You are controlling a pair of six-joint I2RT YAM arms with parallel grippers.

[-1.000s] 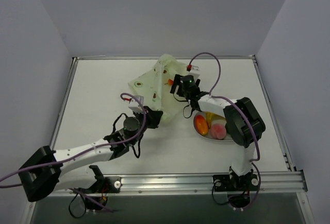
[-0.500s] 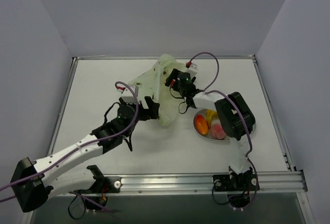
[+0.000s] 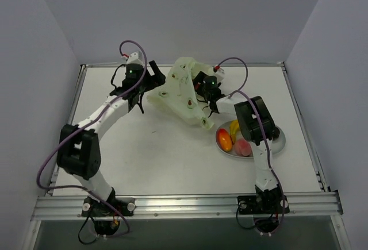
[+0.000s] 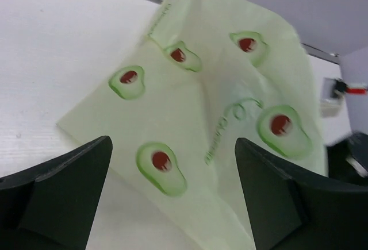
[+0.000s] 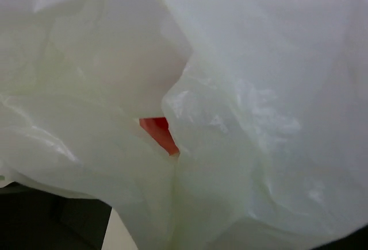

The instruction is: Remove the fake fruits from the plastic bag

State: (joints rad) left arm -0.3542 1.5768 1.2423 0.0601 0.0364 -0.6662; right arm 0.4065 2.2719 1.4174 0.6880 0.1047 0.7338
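Note:
The edge of the plastic bag (image 3: 173, 72) (image 4: 152, 36), beside the small green lettering near the bag's back corner, will be gripped by my left gripper.
The plastic bag (image 3: 175, 89), pale green with avocado prints, lies crumpled at the back middle of the table. My left gripper (image 3: 154, 80) is open just off its left corner. In the left wrist view the bag (image 4: 213, 95) spreads ahead between the two black fingers (image 4: 57, 198), untouched. My right gripper (image 3: 201, 87) is pushed into the bag's right side with its fingers hidden. The right wrist view is filled with bag film (image 5: 259, 106), and a red patch (image 5: 158, 132) shows through a gap in the folds. Fake fruits lie on the plate: an orange-red oval (image 3: 224, 139), a banana (image 3: 234, 128), a peach (image 3: 244, 146).
The pale grey oval plate (image 3: 280, 143) sits right of centre, with a dark brown round fruit (image 3: 275, 132) at its far right. A metal rail (image 3: 184, 204) runs along the near edge. Grey walls close in the table on three sides.
My left gripper has opened and let go of the bag, and the arm has swung from the middle of the table to the back left. The bag lies about where it was. My right gripper has pushed further in.

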